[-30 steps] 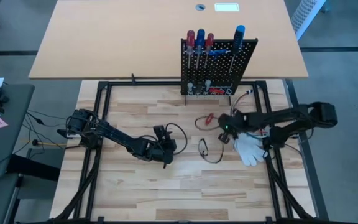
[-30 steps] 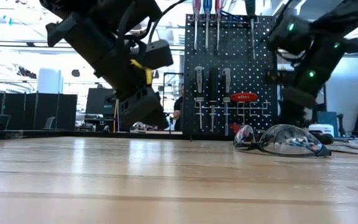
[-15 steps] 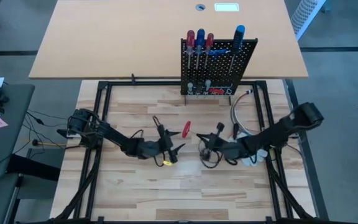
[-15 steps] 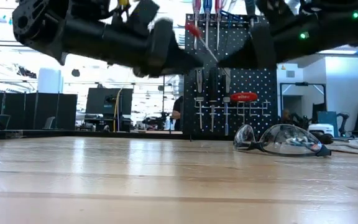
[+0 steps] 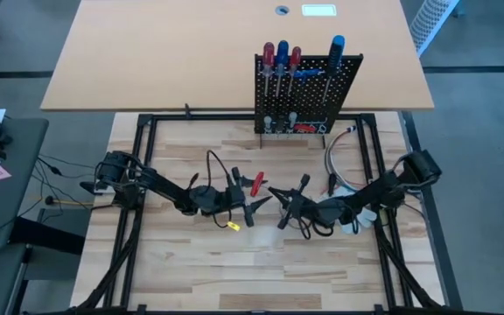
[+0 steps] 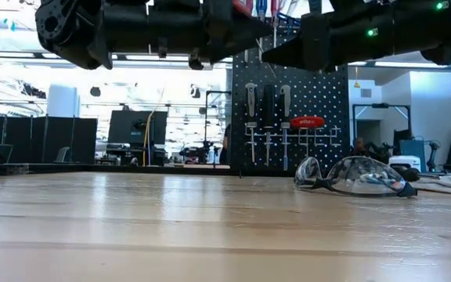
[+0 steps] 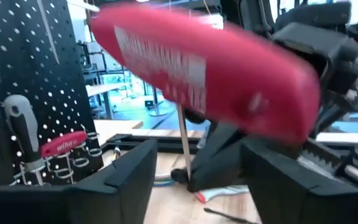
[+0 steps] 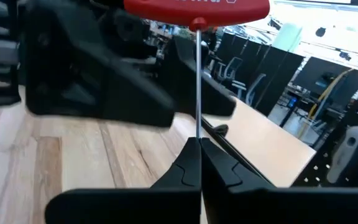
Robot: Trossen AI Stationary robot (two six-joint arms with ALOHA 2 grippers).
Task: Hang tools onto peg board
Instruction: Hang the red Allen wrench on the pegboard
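Observation:
My right gripper is pinching the tool's stem that must go into the ring row. So my left gripper should hold the tool while my right gripper takes the tool's red handle [image 5: 257, 184].
A red T-handle tool [image 5: 256, 181] with a thin steel shaft hangs in the air over the table's middle. My right gripper [image 5: 276, 194] is shut on its shaft. My left gripper [image 5: 254, 208] faces it from the left, open. In the left wrist view the blurred red handle [image 7: 210, 68] fills the space just above the two spread fingers; I cannot tell whether it touches them. The black peg board [image 5: 309, 87] stands upright at the far edge. Red and blue screwdrivers [image 5: 282, 52] hang on it, and a red handle [image 6: 307, 121] sits in its ring row. My right gripper pinches the thin steel shaft [image 8: 197, 127] between its two fingertips, well away from the handle. It comes level from the table's right. The tool is lifted clear, and its red handle [image 8: 197, 7] stands out beyond the fingertips toward my left gripper.
Safety glasses [image 6: 355, 176] lie on the wooden table near its right side, and a white glove [image 5: 357, 217] lies under my right arm. A white cable [image 5: 332, 157] and dark wires [image 5: 309, 229] lie nearby. A large tan tabletop [image 5: 191, 52] lies behind the peg board.
My right gripper has swung from beside the glove toward the table's left, bringing the red T-handle tool up into the air before my left gripper. My left gripper has tipped from pointing down to level, risen, and moved a little right toward the tool.

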